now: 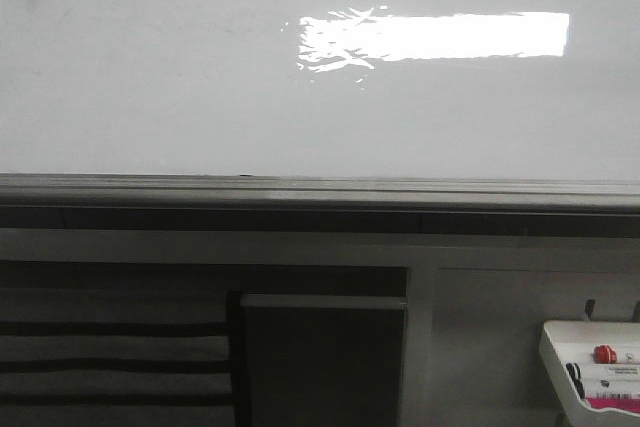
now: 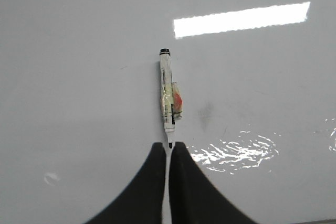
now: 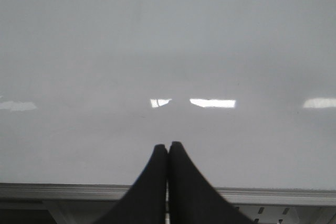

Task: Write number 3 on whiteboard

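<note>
The robot's left gripper will next move to the white marker's yellow-red tape (image 2: 170,108) close to its black tip and close there.
The whiteboard (image 1: 200,97) is a glossy white-grey board with bright rectangular glare; it fills the left wrist view (image 2: 79,77) and the right wrist view (image 3: 157,51). No black stroke of the number 3 shows on it in any view. A white marker (image 2: 168,95) with a black end and yellow-red tape lies flat on the board. Its black tip points at my left gripper (image 2: 169,146), whose jaws stand almost together with only a thin slit and hold nothing. My right gripper (image 3: 168,146) is shut and empty above the board near its edge rail. Neither gripper shows in the front view.
A grey metal edge rail (image 1: 300,187) runs along the board's near side and also shows in the right wrist view (image 3: 52,190). A small white marker tray (image 1: 560,357) with markers hangs at the lower right. A faint grey smudge (image 2: 206,111) lies beside the marker.
</note>
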Robot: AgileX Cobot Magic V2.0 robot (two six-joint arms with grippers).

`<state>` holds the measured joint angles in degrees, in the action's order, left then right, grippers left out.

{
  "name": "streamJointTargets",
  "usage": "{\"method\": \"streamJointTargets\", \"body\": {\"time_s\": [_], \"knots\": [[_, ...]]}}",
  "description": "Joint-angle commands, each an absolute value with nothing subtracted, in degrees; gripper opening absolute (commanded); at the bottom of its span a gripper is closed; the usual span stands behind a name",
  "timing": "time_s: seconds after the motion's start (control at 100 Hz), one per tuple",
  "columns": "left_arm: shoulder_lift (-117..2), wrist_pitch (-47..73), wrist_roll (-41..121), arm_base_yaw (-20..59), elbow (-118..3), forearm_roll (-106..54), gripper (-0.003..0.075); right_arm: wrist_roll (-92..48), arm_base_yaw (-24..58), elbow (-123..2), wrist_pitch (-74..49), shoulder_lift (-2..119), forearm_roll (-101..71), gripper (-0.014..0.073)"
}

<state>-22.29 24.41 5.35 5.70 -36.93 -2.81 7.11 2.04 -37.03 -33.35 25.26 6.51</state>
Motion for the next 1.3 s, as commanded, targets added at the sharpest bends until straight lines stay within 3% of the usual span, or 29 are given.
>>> {"method": "streamJointTargets", "body": {"time_s": [0.0,0.9,0.99,1.13,1.21,1.29], "knots": [[-25.1,20.4,5.3,5.7,-39.0,-2.7,-0.0019,6.4,2.2,-39.1,-28.9,27.5,7.5,-0.0079],[-29.6,16.7,5.2,5.7,-38.5,-2.9,-0.0012,6.4,2.2,-39.0,-28.6,28.8,7.5,-0.006],[-29.6,16.8,4.4,5.7,-38.5,-2.9,0.0107,6.4,2.2,-39.0,-28.1,28.8,7.8,0.0085],[-29.6,17.5,4.4,5.7,-38.5,-2.9,0.0459,6.4,2.2,-39.0,-26.3,28.8,9.7,0.0423],[-29.6,17.7,4.4,5.7,-38.5,-2.9,0.054,6.4,2.2,-39.0,-26.1,28.8,9.7,0.0502],[-29.6,17.9,4.4,5.7,-38.5,-2.9,0.0531,6.4,2.2,-39.0,-26.1,28.8,9.7,0.0514]]}}
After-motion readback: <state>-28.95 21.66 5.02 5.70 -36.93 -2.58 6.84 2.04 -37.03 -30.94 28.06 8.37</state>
